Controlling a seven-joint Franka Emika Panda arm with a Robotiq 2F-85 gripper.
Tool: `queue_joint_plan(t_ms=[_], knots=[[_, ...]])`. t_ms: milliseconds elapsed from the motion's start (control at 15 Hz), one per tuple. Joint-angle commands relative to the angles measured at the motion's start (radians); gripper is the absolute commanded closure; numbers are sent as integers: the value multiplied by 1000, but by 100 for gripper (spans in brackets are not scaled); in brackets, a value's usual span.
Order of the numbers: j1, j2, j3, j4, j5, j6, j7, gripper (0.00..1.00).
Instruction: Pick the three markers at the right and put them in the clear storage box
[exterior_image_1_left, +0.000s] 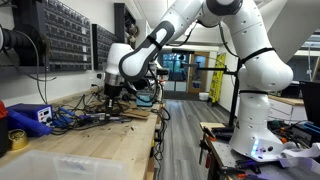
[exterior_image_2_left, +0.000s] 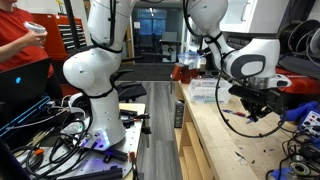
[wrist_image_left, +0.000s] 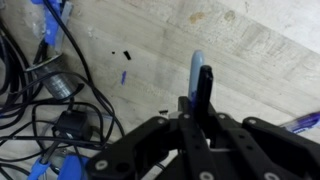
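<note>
Next, I release the grey-blue marker inside the clear storage box (exterior_image_1_left: 82, 171) at the bench's near end.
In the wrist view my gripper (wrist_image_left: 198, 102) is shut on a blue marker (wrist_image_left: 197, 68), which sticks out past the fingertips above the pale wooden bench top (wrist_image_left: 250, 40). Another blue marker (wrist_image_left: 302, 124) lies on the wood at the right edge. In both exterior views the gripper (exterior_image_1_left: 112, 93) (exterior_image_2_left: 256, 113) hangs low over the bench among cables. A clear storage box (exterior_image_1_left: 60, 165) stands at the near end of the bench and also shows in an exterior view (exterior_image_2_left: 205, 92). I cannot make out a third marker.
A tangle of black and blue cables (wrist_image_left: 45, 110) lies left of the gripper. Small dark bits (wrist_image_left: 122, 55) are scattered on the wood. A blue device (exterior_image_1_left: 28, 118) and yellow tip cleaner (exterior_image_1_left: 17, 138) sit on the bench. A person in red (exterior_image_2_left: 20, 40) stands behind.
</note>
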Motion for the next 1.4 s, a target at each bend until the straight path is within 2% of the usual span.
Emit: queue_joint_plan(t_ms=[0, 267, 600, 1000, 1333], knots=[[34, -131, -5, -21, 26, -160, 38, 96], [89, -209, -9, 1, 42, -350, 128, 96], [161, -281, 13, 7, 121, -506, 250, 96], [247, -315, 46, 24, 145, -534, 451, 96], [311, -283, 81, 54, 134, -533, 619, 96]])
